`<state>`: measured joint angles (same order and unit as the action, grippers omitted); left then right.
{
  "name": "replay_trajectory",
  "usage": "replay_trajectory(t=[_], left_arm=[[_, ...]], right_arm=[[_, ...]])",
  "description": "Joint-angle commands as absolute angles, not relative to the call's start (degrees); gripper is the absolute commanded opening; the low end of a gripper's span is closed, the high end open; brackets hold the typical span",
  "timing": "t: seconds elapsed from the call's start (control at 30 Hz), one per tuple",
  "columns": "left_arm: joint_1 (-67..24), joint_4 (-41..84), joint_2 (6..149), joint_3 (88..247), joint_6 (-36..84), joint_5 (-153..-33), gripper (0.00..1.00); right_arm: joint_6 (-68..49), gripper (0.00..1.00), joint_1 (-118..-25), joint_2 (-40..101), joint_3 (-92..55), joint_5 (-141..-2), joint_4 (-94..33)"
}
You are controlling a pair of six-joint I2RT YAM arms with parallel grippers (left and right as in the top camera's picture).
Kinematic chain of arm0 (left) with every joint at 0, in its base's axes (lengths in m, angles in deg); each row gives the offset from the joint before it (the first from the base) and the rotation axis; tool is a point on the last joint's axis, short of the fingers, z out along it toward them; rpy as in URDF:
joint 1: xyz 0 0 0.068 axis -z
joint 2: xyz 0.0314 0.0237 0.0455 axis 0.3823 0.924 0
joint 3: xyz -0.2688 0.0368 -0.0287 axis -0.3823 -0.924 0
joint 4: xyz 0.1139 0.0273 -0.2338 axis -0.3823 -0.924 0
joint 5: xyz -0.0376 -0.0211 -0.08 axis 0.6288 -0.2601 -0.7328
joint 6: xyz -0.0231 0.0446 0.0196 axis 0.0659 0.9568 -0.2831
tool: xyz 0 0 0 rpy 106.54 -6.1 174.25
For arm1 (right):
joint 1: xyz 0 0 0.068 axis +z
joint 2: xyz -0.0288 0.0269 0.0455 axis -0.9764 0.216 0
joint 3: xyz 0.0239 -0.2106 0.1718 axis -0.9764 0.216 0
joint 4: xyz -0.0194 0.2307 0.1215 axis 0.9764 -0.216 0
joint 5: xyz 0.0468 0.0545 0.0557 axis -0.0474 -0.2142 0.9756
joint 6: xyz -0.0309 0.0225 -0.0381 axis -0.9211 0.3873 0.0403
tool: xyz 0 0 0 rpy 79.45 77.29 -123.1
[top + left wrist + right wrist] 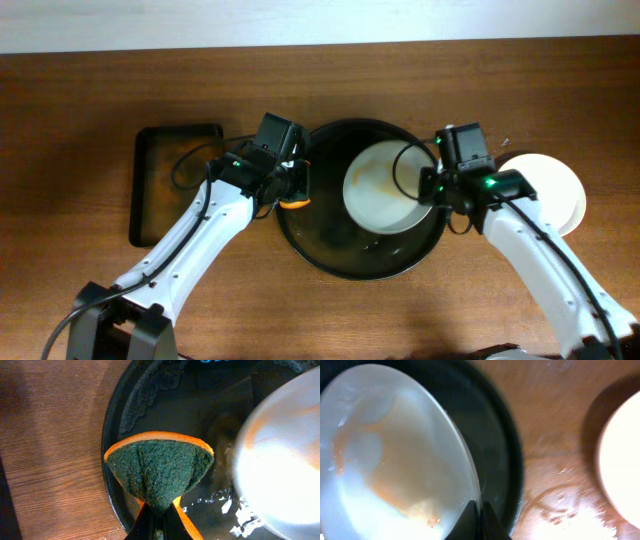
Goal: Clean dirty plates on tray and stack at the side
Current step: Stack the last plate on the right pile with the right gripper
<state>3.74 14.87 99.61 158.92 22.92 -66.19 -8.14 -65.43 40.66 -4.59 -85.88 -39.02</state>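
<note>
The dirty plate, still tilted over the black basin, will go down on top of the clean white plate [542, 195] beside the black basin, put there by my right gripper.
A white dirty plate [385, 187] with orange smears is held tilted over the round black basin [330, 250]. My right gripper [432, 190] is shut on the plate's right rim; in the right wrist view the fingers [479, 515] pinch the rim of the plate [395, 460]. My left gripper [292, 185] is shut on an orange and green sponge [294, 200] at the basin's left rim; the left wrist view shows the sponge [157, 467] just left of the plate [280, 465], not touching it. A clean white plate [555, 190] lies at the right.
An empty black rectangular tray [150, 200] lies at the left of the wooden table. The basin shows white glints of reflected light [235, 505]. The clean plate also shows at the right edge of the right wrist view [620, 470].
</note>
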Motion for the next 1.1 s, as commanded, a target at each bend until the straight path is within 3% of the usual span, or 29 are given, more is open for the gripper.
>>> replay_trajectory(t=[0.0, 0.23, 0.9, 0.97, 1.07], left_arm=[[2.80, 14.98, 97.92, 158.96, 23.80, -63.91, 0.00], [1.36, 14.83, 97.92, 158.96, 23.80, -64.09, 0.01], [1.36, 14.76, 97.92, 158.96, 23.80, -64.11, 0.00], [1.36, 14.65, 97.92, 158.96, 23.80, -64.09, 0.01], [1.36, 14.37, 97.92, 158.96, 23.80, -64.09, 0.00]], right_arm=[[-13.21, 0.04, -63.63, 38.60, -8.38, -96.94, -42.43], [-13.98, 0.04, -41.32, 38.51, -9.91, -137.68, -46.06], [-13.50, 0.04, -40.44, 38.51, -9.91, -141.61, -46.04], [-8.69, 0.04, -42.37, 38.51, -9.91, -141.46, -46.32], [1.10, 0.04, -54.48, 38.51, -9.97, -137.55, -48.31]])
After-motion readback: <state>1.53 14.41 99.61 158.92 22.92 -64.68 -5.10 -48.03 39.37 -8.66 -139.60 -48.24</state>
